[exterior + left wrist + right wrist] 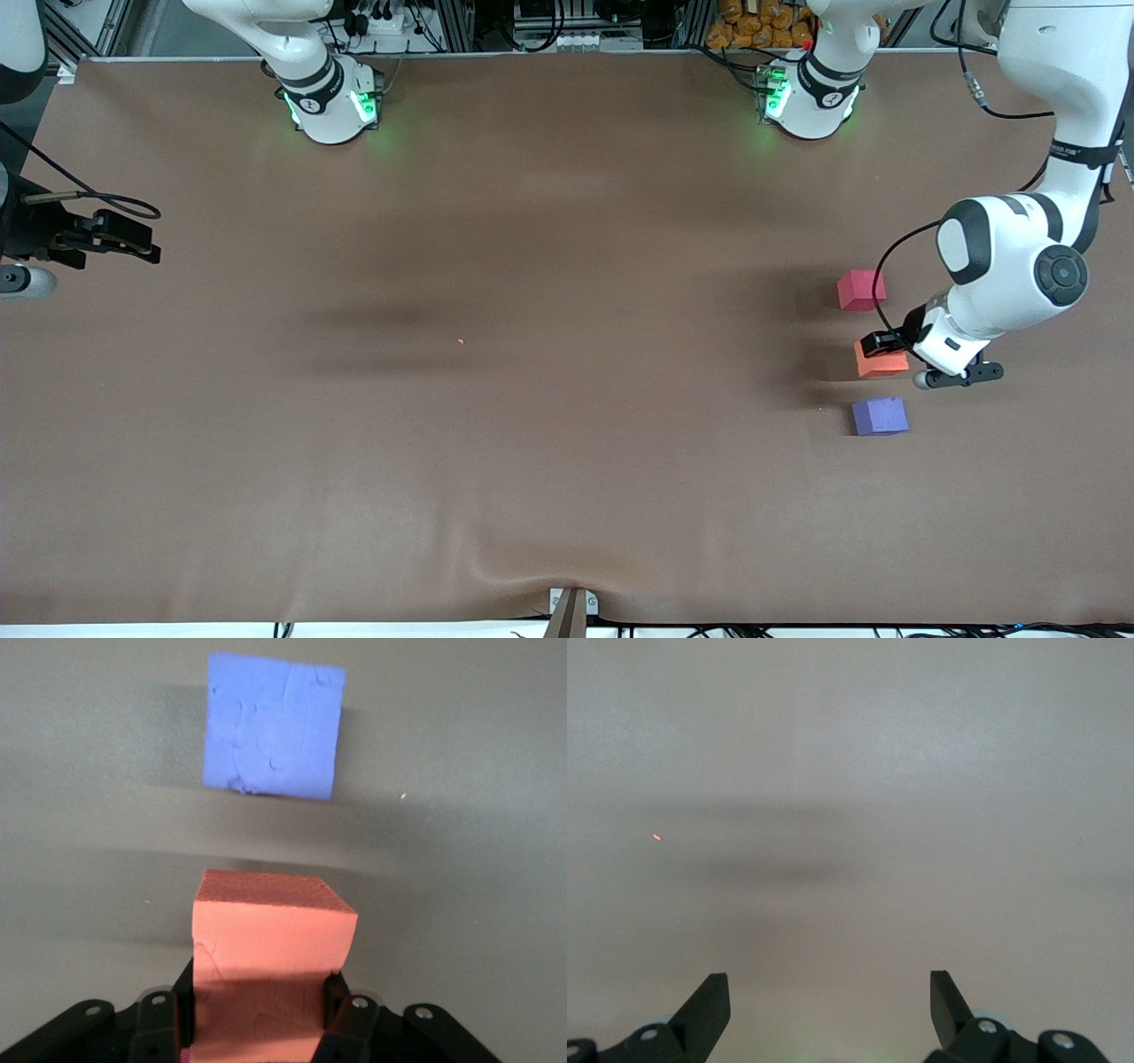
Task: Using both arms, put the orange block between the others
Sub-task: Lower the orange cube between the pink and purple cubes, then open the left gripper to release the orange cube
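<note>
The robot's left gripper should release the orange block on the brown cloth midway [870, 358] [253, 935] between the red-pink cube and the purple-blue cube.
The orange block [880, 361] [270, 930] is clamped between the fingers of my left gripper [881, 351] [261, 994], which is shut on it. It sits in the gap between the two others, roughly in line with them. The red-pink cube [860, 290] lies farther from the front camera and the purple-blue cube [880, 416] [273, 725] nearer. The orange block is tilted in the fingers and does not rest flat on the table. My right gripper [146, 246] [828, 979] waits open at the right arm's end of the table, with nothing between its fingers.
A brown cloth [567, 461] covers the table and wrinkles at its front edge. A tiny orange speck [460, 340] [656, 836] lies near the middle. The two arm bases [332, 106] [808, 102] stand along the back edge.
</note>
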{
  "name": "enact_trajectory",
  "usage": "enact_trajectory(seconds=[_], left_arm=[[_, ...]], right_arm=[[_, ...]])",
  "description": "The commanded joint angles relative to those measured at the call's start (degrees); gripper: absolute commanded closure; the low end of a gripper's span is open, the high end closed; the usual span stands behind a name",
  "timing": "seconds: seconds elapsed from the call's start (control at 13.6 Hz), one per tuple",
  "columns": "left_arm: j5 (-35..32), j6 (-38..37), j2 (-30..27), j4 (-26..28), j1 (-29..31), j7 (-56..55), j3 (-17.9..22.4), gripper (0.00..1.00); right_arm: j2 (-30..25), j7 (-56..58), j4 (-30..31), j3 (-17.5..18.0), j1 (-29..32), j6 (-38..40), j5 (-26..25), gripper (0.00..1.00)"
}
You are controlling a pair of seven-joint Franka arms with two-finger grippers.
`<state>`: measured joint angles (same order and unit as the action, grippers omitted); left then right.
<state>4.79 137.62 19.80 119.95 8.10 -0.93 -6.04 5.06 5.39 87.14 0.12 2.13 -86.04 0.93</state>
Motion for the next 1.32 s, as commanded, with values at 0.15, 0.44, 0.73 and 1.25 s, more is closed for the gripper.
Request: enact_trajectory(seconds=[0.15, 0.44, 0.73, 1.25], left_arm=[[1.27, 3.18, 1.2, 1.69, 2.72, 5.85, -0.64, 1.0], [3.12, 3.36, 2.26, 1.6, 2.63, 5.85, -0.73, 1.0], [3.21, 5.37, 4.1, 1.52, 2.01, 5.85, -1.08, 1.0], [3.21, 6.79, 5.86, 1.43, 2.19, 5.76, -1.17, 1.0]], right_arm=[[-0.22, 0.06, -0.56, 0.32, -0.55, 0.52, -0.93, 0.0], [-0.13, 0.14, -0.56, 0.23, -1.08, 0.43, -1.02, 0.0], [-0.13, 0.05, -0.56, 0.32, -1.17, 0.26, -1.55, 0.0], [0.04, 0.05, -0.47, 0.15, -0.99, 0.17, -1.63, 0.0]])
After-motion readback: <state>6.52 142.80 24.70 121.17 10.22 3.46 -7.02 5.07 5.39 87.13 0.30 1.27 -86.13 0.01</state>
